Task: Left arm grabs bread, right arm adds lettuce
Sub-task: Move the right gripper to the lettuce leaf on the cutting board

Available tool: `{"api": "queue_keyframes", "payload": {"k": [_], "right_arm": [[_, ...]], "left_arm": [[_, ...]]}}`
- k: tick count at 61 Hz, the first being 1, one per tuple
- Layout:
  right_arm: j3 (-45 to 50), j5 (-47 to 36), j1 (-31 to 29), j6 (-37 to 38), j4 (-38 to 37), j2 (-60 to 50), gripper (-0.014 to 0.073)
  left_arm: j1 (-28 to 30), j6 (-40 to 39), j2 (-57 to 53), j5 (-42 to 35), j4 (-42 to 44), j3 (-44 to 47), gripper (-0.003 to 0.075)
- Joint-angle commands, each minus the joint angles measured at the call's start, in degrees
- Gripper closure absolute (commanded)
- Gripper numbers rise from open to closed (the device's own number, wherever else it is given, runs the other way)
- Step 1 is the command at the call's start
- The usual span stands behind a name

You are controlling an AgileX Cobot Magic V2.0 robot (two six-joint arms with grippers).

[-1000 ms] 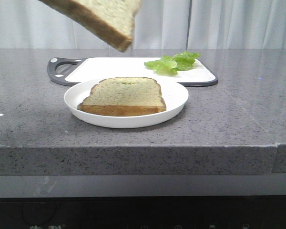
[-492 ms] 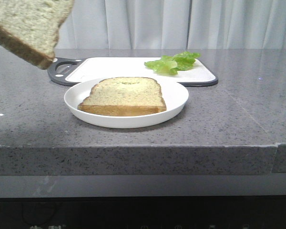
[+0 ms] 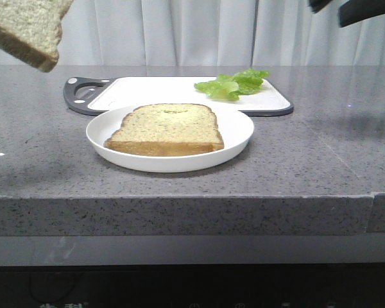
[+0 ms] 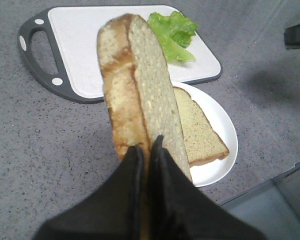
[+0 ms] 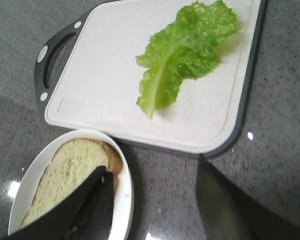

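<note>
Next, my right gripper should go to the lettuce (image 3: 234, 85) (image 5: 177, 60) lying on the white cutting board and close there.
My left gripper (image 4: 146, 147) is shut on the bread (image 4: 140, 85), a thick slice held on edge above the counter. In the front view the bread (image 3: 25, 29) hangs at the top left, and the gripper itself is out of frame. The lettuce (image 3: 234, 83) lies on the white cutting board (image 3: 154, 90); it also shows in the right wrist view (image 5: 182, 55). My right gripper (image 5: 154, 167) is open and empty, above the counter to the right of the plate and board. In the front view only part of it (image 3: 346, 9) shows, at the top right.
A white plate (image 3: 237, 138) in front of the board holds a second, flatter bread slice (image 3: 167, 128). The board has a dark rim and a handle (image 3: 83, 93) on its left. The grey counter ends at a front edge (image 3: 179, 196).
The held bread has moved left and a little up, from above the plate to the top left corner. The right arm has come into view at the top right.
</note>
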Motion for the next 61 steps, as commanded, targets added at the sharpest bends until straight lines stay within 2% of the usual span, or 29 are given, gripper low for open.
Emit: {"api": "queue_keyframes", "payload": {"k": [1,8,19,27,39,61], "right_arm": [[-7.2,-0.1,-0.4,-1.3,3.7,4.5,0.0185],[-14.4,0.7,-0.3,-1.3,3.8,12.1,0.0177],[-24.7,3.3,-0.3,-1.3,5.6,22.4,0.0097],[-30.6,5.3,-0.3,-1.3,6.5,28.6,0.0098],[-34.5,6.8,-0.3,-1.3,6.6,33.0,0.0098],[-37.8,4.3,1.7,-1.3,10.7,37.0,0.0103]], "left_arm": [[-0.3,-0.6,-0.1,-5.0,-1.2,-1.6,0.0741],[-0.3,-0.6,-0.1,-5.0,-1.2,-1.6,0.0741],[-0.3,-0.6,-0.1,-5.0,-1.2,-1.6,0.0741],[-0.3,-0.6,-0.1,-4.9,-1.2,-1.6,0.0741],[-0.3,-0.6,-0.1,-4.0,-1.2,-1.6,0.0741],[-0.3,-0.6,-0.1,-2.4,-1.2,-1.6,0.0741]]}}
